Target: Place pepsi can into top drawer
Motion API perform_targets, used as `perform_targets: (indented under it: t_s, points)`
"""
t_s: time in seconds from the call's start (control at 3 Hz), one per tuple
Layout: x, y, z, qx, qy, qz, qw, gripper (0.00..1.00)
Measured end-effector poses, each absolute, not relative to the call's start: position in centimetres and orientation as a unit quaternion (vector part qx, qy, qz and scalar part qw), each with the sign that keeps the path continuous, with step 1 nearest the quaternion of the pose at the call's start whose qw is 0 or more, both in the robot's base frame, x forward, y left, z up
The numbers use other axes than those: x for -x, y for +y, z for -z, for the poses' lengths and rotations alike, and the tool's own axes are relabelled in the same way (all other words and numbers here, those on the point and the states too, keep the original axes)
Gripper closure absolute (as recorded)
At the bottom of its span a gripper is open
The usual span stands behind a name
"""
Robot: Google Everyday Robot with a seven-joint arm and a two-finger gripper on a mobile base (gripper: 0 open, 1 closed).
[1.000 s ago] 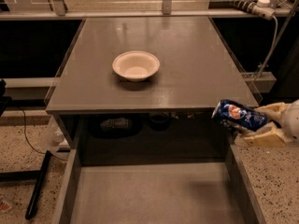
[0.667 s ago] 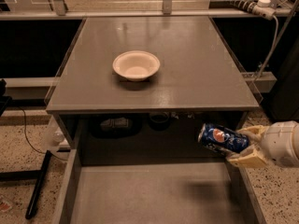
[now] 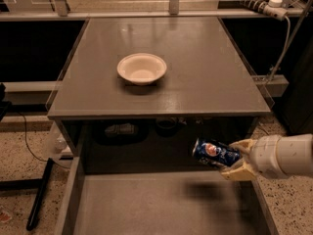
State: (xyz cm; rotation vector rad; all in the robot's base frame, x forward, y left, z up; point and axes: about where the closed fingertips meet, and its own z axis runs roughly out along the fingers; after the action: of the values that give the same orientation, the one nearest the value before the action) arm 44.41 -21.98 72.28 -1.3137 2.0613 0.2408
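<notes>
Next, I open my gripper and let go of the pepsi can close to the middle of the back edge of the drawer's grey bottom (image 3: 181,170).
The pepsi can (image 3: 214,153) is dark blue with a round red-white-blue logo. It lies on its side in the air, held above the right part of the open top drawer (image 3: 161,204). My gripper (image 3: 234,159) comes in from the right edge on a white arm and is shut on the can's right end, one tan finger (image 3: 244,145) above it and one below. The can casts a shadow on the drawer's flat grey bottom. The drawer is pulled out toward the camera, below the cabinet top.
A white bowl (image 3: 142,68) stands on the flat grey cabinet top (image 3: 205,77). Dark items sit in the recess behind the drawer. A power strip (image 3: 254,3) with a white cable is at the back right. A black stand leg (image 3: 39,199) is on the speckled floor at left.
My gripper has carried the can left and down, from beside the cabinet's right front corner to over the right part of the open drawer.
</notes>
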Motion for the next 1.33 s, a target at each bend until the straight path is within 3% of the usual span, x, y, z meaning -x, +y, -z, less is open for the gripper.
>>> perform_targets:
  t_s: [1.33]
  points:
    - [-44.5,-13.8,-63.2,0.491,0.785,-0.175,0.333,1.0]
